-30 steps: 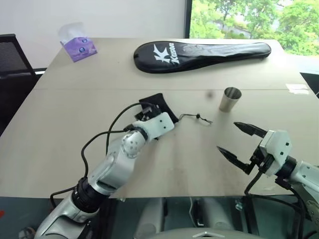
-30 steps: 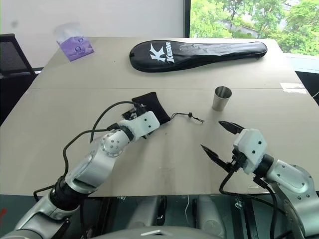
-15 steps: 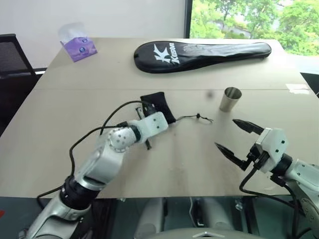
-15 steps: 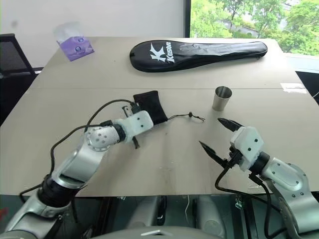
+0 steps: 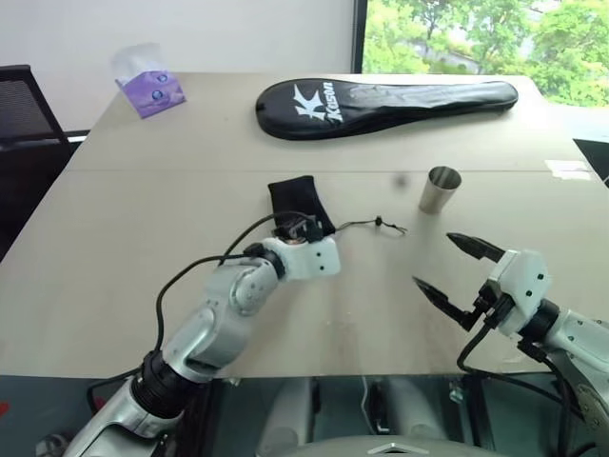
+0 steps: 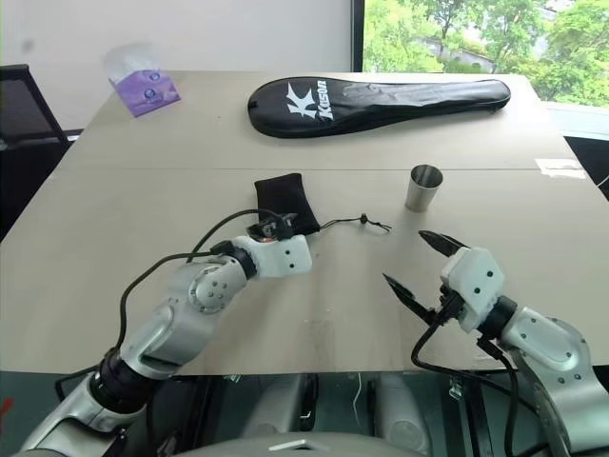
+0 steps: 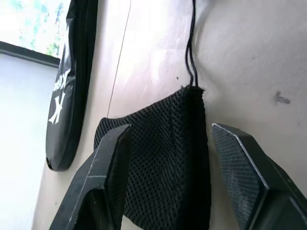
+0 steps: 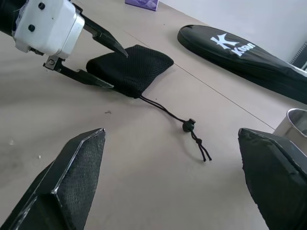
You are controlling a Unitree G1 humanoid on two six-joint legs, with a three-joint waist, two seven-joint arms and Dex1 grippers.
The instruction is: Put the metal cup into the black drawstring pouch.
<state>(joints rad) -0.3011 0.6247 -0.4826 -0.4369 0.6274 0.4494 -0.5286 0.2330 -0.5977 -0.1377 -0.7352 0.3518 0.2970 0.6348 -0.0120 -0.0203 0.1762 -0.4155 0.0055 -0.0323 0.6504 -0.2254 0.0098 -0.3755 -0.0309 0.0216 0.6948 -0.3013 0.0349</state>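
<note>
The pouch's opening is lying flat and closed to the metal cup, so my left gripper should pinch only the opening's upper layer (image 7: 186, 165) and raise it.
The black drawstring pouch (image 5: 297, 198) lies flat on the table's middle, its cord and bead (image 5: 379, 223) trailing right. My left gripper (image 5: 301, 227) is at the pouch's near end. It is open, one finger (image 7: 105, 167) on each side of the mesh fabric (image 7: 168, 158) without squeezing it. The metal cup (image 5: 440, 189) stands upright to the right of the cord, apart from both grippers. My right gripper (image 5: 433, 259) hovers open and empty above the table, nearer me than the cup. The right wrist view has the pouch (image 8: 136, 67) and the cup's rim (image 8: 292, 125).
A long black racket cover (image 5: 381, 100) with white lettering lies across the far side of the table. A purple tissue pack (image 5: 147, 86) sits at the far left corner. A small white slip (image 5: 569, 168) lies near the right edge. A black chair (image 5: 24, 124) stands left of the table.
The left gripper was open half a second ago and is still open. Its wrist has rolled and its white body now sits more to the right. The pouch shows more fully. The right gripper stayed put.
</note>
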